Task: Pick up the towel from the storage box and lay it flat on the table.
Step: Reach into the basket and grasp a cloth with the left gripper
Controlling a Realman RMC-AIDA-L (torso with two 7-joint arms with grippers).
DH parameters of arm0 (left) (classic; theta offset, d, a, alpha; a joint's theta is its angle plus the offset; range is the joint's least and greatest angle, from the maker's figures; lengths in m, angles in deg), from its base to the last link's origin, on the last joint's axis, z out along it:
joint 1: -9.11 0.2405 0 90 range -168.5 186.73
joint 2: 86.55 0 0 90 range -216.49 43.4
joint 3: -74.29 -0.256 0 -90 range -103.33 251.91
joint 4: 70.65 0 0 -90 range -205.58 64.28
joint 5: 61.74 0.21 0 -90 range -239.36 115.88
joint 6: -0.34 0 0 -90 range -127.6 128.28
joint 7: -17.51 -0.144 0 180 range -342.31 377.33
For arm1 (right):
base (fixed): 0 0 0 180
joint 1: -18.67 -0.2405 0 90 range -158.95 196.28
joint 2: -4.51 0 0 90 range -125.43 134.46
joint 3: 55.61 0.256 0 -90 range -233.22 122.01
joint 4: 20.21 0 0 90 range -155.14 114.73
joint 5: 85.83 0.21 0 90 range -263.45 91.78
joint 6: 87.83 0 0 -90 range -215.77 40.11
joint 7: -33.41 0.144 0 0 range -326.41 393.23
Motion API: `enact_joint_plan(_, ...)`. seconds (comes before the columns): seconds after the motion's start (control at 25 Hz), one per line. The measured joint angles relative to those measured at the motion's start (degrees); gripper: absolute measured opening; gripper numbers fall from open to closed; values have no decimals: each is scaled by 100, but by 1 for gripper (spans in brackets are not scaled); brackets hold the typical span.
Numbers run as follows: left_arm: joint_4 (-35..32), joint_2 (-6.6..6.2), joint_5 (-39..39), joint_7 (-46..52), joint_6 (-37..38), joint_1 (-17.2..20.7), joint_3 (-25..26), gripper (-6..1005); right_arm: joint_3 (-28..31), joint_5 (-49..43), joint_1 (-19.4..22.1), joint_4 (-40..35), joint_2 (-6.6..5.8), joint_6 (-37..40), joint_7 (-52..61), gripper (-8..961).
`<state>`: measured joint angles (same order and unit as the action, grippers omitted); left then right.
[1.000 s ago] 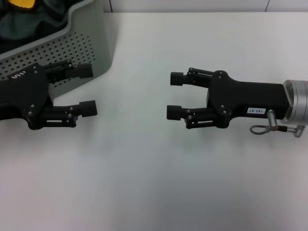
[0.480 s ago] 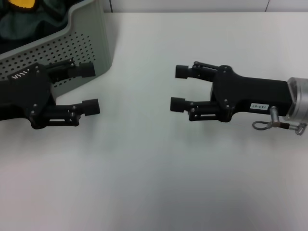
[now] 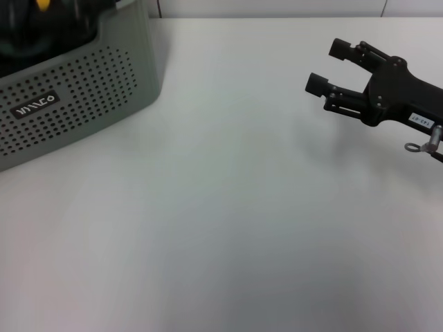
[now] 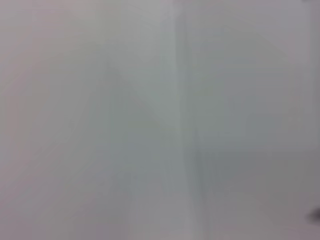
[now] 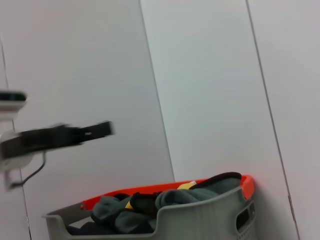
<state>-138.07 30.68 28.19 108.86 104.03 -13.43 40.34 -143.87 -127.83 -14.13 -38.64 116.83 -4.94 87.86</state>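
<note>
The robot's left gripper will next move down to the yellow fold of the towel (image 3: 43, 4) in the storage box and close there.
The light grey storage box (image 3: 83, 83), holed and with a black label, stands at the table's (image 3: 221, 228) far left. The towel (image 3: 43, 4) lies inside it as dark folds with a bit of yellow. The right wrist view shows the towel (image 5: 170, 200) bunched in grey-green folds, heaped above the storage box (image 5: 205, 220) rim. My right gripper (image 3: 327, 66) hovers open and empty over the far right of the table. A blurred dark bar (image 5: 60, 135), apparently my left arm, hangs above the box.
The box's near wall faces the middle of the white tabletop. A light panelled wall (image 5: 210, 75) rises behind the box. The left wrist view gives only a pale grey blur.
My left gripper has left its spot in front of the box and risen over it, a blur at the head view's top left. My right gripper has swung right and farther back, still open.
</note>
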Motion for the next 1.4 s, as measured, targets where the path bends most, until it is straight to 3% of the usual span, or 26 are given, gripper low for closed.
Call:
enact_joint_plan(0.12,-1440,63,1064,907,-979,-121,-22,886,5,0,49,6,5,10,-1,881)
enact_joint_plan(0.24,-2374,8,2616,1645,-1353,-460,-34,886,8,0,173,51,63,5,-44,881)
enact_joint_plan(0.4,-2864,-159,4735,2529,-1394,-1010,-55,885,21,10,273,51,102,-13,-120,881)
enact_joint_plan(0.56,-2871,-183,6219,2713,-1392,-1238,-195,885,24,33,253,50,119,-53,-127,881)
enact_joint_plan(0.68,-2915,-148,6660,2762,-1363,-1153,-352,886,27,27,237,34,127,-103,-138,881)
enact_joint_plan(1.08,-2942,-34,6786,2791,-1398,-620,-717,844,-11,-30,23,35,160,-320,-145,880)
enact_joint_plan(1.32,-3114,204,7141,2773,-2303,-219,-1344,807,-11,-71,10,22,223,-333,-154,880)
enact_joint_plan(1.4,-3112,212,7229,2770,-2495,-105,-1567,795,-13,-74,37,18,237,-334,-155,880)
